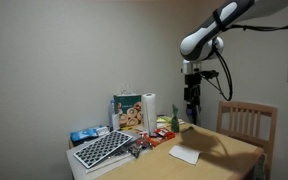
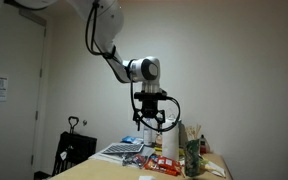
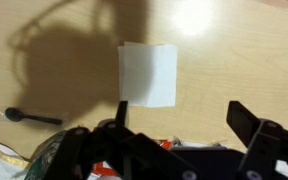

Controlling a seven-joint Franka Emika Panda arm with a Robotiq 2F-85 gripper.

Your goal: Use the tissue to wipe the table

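The white tissue's middle [image 1: 185,154] [image 3: 149,77] is next for my gripper to go down to and close on, because pinching up a fold lets it hold the flat sheet.
The tissue [image 1: 184,155] is a flat white sheet lying on the light tan wooden table [image 1: 224,150]. In the wrist view the tissue [image 3: 148,73] lies flat, straight below the camera. My gripper [image 1: 192,112] hangs high above the table, well clear of the tissue, with its fingers [image 3: 181,118] spread open and empty. It also shows in an exterior view [image 2: 150,125], raised above the table [image 2: 104,172]. The tissue is visible in that view.
A paper-towel roll [image 1: 149,106], a printed bag [image 1: 130,112], a keyboard [image 1: 104,148] and snack packets [image 1: 162,133] crowd the table's far side. A slat-back chair [image 1: 246,122] stands by the table. A black spoon [image 3: 29,117] lies near the tissue.
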